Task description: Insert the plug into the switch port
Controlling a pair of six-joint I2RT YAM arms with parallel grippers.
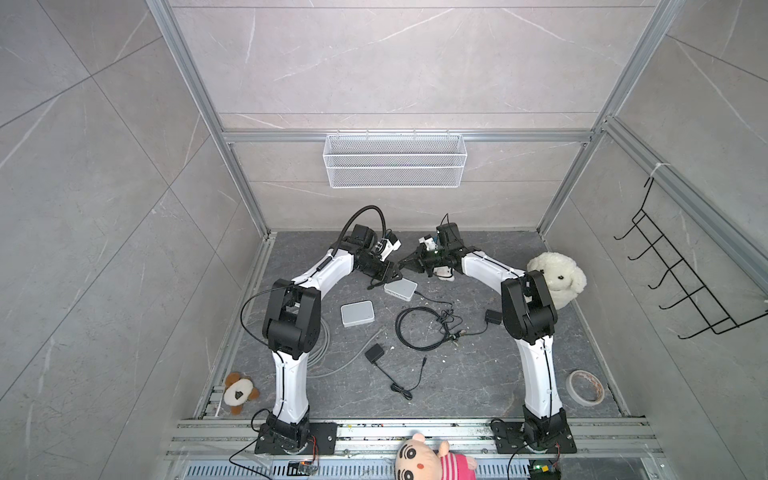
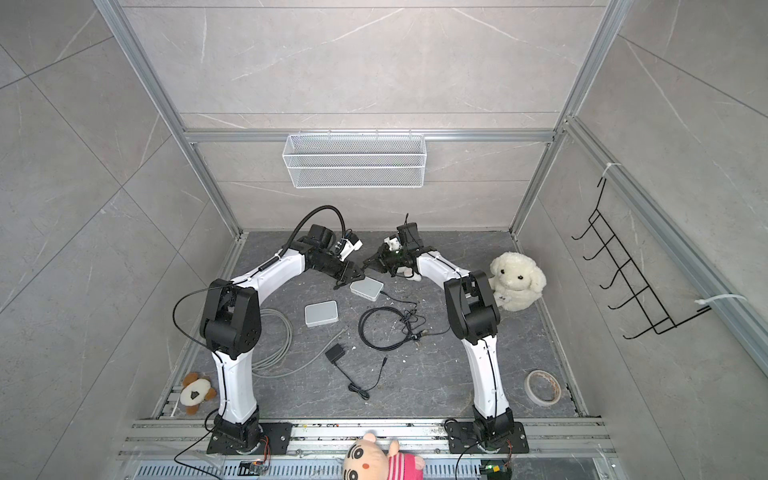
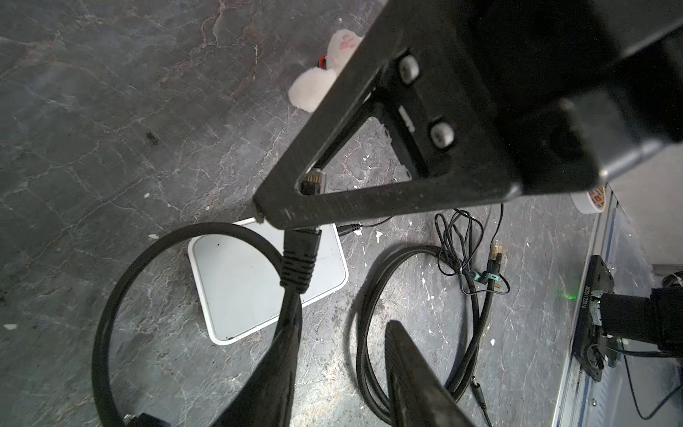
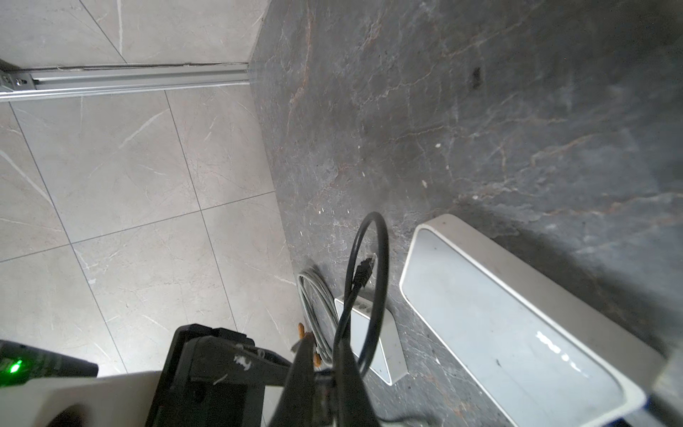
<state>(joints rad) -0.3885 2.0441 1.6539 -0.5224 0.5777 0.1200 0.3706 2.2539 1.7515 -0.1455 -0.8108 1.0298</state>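
Next, my left gripper grabs the ribbed black boot (image 3: 298, 264) before my right gripper opens and backs away, because my right gripper's finger lies across the clear plug.
A black cable ends in a clear plug (image 3: 314, 180) with a ribbed black boot (image 3: 298, 260). In the left wrist view the plug shows through the window of my right gripper's finger (image 3: 343, 205), which is shut on it near the tip. My right gripper (image 1: 402, 264) (image 4: 321, 342) has the black cable running in between its shut fingers, and a cable loop (image 4: 382, 258) stands beyond them. My left gripper (image 1: 395, 274) (image 3: 342, 325) is open just beside it; the cable lies along one finger. The white switch (image 1: 401, 289) (image 3: 258, 295) lies right below both grippers; its ports are hidden.
A second white box (image 1: 357, 313) (image 4: 384, 344) shows ports on its edge, next to a grey cable coil (image 4: 314, 307). Black cable coils (image 1: 419, 328), two power adapters (image 1: 375, 353) (image 1: 493, 316), a tape roll (image 1: 585, 387) and a white plush (image 1: 557, 278) lie around.
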